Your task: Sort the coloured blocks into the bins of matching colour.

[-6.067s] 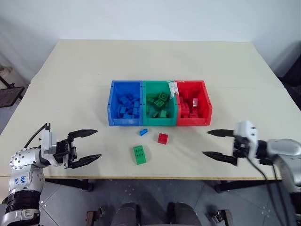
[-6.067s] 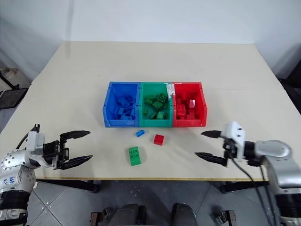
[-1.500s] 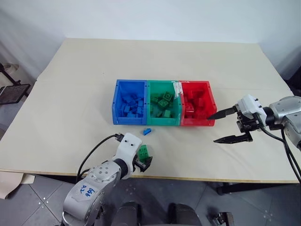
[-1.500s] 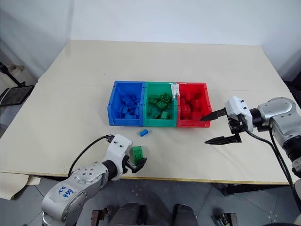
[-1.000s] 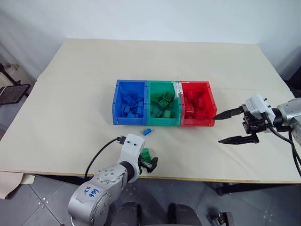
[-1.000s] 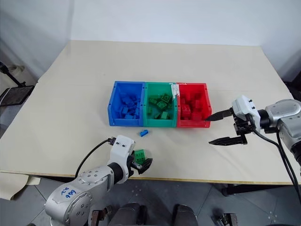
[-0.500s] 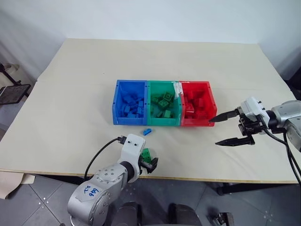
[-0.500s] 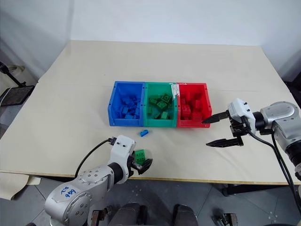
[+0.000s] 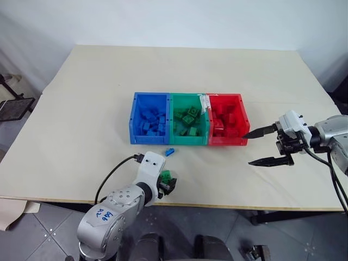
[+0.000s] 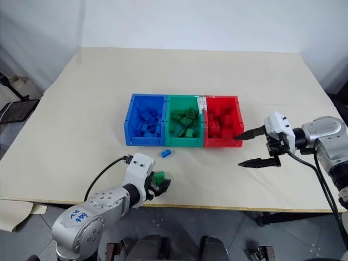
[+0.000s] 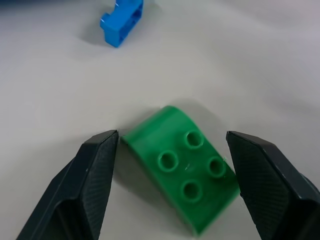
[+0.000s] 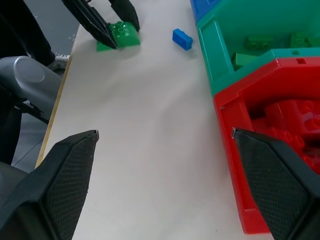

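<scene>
I should open my left gripper wider, line up and grip the green block's long sides (image 11: 160, 186), because it lies crooked with its opposite corners at that gripper's fingers.
A green block (image 11: 182, 167) lies studs-up on the table near its front edge, between the fingers of my left gripper (image 11: 172, 135). The gripper is open and the fingers stand close on either side of the block. A tiny blue block (image 9: 169, 151) lies just in front of the bins. The blue bin (image 9: 148, 140), green bin (image 9: 188, 140) and red bin (image 9: 227, 141) stand joined in a row mid-table, each holding several blocks of its own colour. My right gripper (image 9: 247, 149) hovers open and empty just right of the red bin.
The beige table (image 9: 81, 109) has bare room to the left, right and behind the bins. Its front edge (image 9: 217, 206) runs just below my left gripper. A black cable (image 9: 111, 176) loops from my left wrist.
My left gripper's fingers have drawn closer around the green block. The loose red block seen in front of the bins six seconds ago is gone. The right gripper has barely moved.
</scene>
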`<state>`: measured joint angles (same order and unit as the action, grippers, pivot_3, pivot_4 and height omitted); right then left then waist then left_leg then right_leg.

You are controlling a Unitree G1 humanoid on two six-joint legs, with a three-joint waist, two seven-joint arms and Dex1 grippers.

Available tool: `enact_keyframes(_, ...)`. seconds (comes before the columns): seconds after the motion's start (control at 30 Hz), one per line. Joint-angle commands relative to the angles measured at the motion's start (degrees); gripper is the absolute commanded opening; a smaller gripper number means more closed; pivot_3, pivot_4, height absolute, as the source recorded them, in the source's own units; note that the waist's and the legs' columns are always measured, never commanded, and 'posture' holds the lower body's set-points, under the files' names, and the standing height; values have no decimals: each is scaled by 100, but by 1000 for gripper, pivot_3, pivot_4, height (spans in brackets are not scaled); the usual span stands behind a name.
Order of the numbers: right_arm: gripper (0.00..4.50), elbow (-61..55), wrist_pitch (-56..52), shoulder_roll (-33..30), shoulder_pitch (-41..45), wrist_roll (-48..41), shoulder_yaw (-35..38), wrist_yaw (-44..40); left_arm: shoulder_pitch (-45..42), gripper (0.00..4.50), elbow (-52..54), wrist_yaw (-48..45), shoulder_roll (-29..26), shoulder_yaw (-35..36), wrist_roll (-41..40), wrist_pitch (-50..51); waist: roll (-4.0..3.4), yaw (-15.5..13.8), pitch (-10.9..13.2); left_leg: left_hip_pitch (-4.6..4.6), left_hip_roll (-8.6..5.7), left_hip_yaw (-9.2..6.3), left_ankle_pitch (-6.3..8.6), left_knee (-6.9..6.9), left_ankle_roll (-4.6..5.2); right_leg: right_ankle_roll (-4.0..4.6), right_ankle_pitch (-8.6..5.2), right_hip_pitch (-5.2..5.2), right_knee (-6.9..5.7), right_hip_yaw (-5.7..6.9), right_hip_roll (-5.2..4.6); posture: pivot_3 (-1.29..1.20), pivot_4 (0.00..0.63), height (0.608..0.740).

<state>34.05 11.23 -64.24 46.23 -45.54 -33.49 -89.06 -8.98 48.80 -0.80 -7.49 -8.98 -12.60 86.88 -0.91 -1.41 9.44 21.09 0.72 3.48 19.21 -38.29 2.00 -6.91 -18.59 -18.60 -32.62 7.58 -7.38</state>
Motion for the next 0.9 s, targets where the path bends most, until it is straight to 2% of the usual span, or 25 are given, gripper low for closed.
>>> enact_keyframes(0.03,4500,49,-4,41,38,24,225,-344,17,3655,49,-97,-340,220,90,-194,0,15,0,0,1,0,0,0,0,0,0,0,0,0,1,0,150,740)
enact_keyframes(0.3,4500,128,-3,92,66,94,240,-344,123,3655,555,-828,-840,695,-344,-574,4,-15,3,8,-2,-10,-1,-3,-1,1,0,-3,-2,0,-1,0,150,740)
enact_keyframes(0.37,4500,64,-27,90,17,104,274,-344,224,3655,556,-1057,-1176,858,-394,-738,4,-7,3,9,-5,-12,-1,-3,-1,1,0,-3,-1,-1,-2,0,150,740)
enact_keyframes(0.43,4500,49,-45,85,-9,128,307,-344,259,3655,521,-1176,-1277,1003,-439,-897,3,6,3,8,-3,-11,-1,0,-1,1,0,-4,-1,0,0,0,150,740)
enact_keyframes(0.53,4500,61,-52,47,-37,139,340,-344,234,3655,526,-1323,-1044,1247,-688,-789,3,-1,3,8,-3,-10,-1,-1,-1,1,0,-3,0,0,0,0,150,740)
enact_keyframes(0.57,4500,69,-53,42,-42,146,350,-344,228,4020,531,-1364,-966,1300,-754,-785,4,-5,3,8,-4,-10,-1,-1,-1,1,0,-3,0,0,-1,0,150,740)
enact_keyframes(0.63,4500,61,-62,25,-61,159,364,-344,237,4454,573,-1431,-842,1377,-884,-653,4,-8,3,9,-4,-13,0,-1,-1,1,0,-3,-1,0,-1,0,150,740)
enact_keyframes(0.9,4500,45,-116,2,-104,261,451,-344,18,4454,793,-350,-294,796,-426,545,4,-9,3,8,-4,-11,-1,-1,-1,0,0,-2,-2,0,3,0,150,740)
